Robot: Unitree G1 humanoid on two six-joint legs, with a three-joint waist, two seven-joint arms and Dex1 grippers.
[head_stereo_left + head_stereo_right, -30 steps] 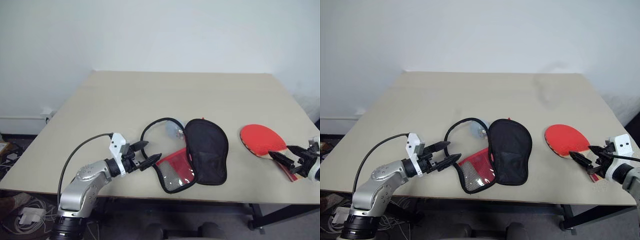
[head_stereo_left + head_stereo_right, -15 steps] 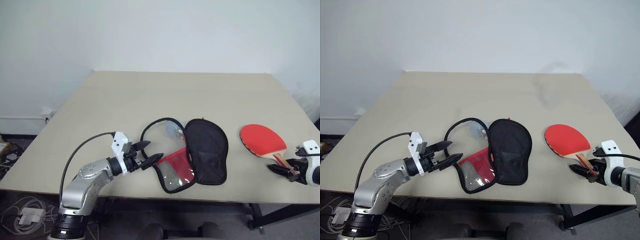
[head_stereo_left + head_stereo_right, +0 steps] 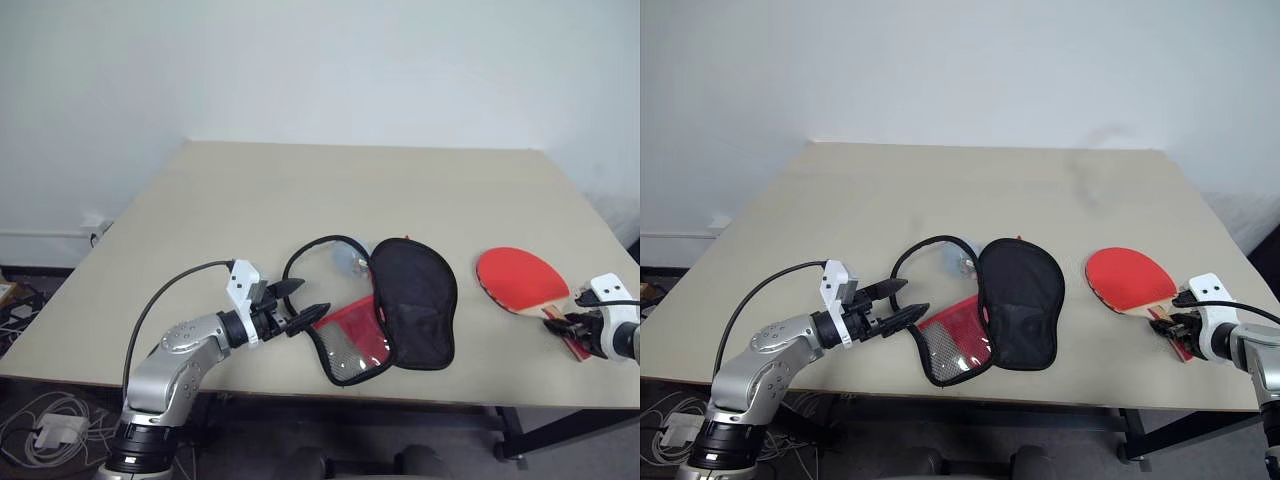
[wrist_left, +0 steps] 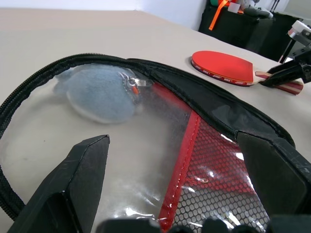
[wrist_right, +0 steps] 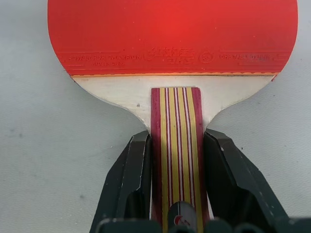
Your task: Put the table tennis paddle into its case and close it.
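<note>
I will set the table tennis paddle inside the black-lined half of the open case [image 3: 411, 295] with my right gripper.
The table tennis paddle [image 3: 520, 280] lies flat on the table's right side, red face up, with its striped handle [image 5: 174, 145] pointing to the near edge. My right gripper [image 3: 566, 322] is shut on that handle, a finger [image 5: 130, 179] pressed against each side. The case [image 3: 410, 300] lies open in the middle of the table: the black-lined half is to the right, and the red mesh and clear panel half [image 4: 146, 145] is to the left. My left gripper [image 3: 311, 297] hovers open just at the left edge of the clear panel, holding nothing.
A pale blue soft lump [image 4: 97, 94] sits under the clear panel near the zip pull. The beige table [image 3: 300, 200] is bare behind the case. Its near edge runs close under both grippers, and the right edge is close to the paddle.
My right gripper has sunk onto the paddle handle and closed on it from open. The left gripper and the case have stayed where they were.
</note>
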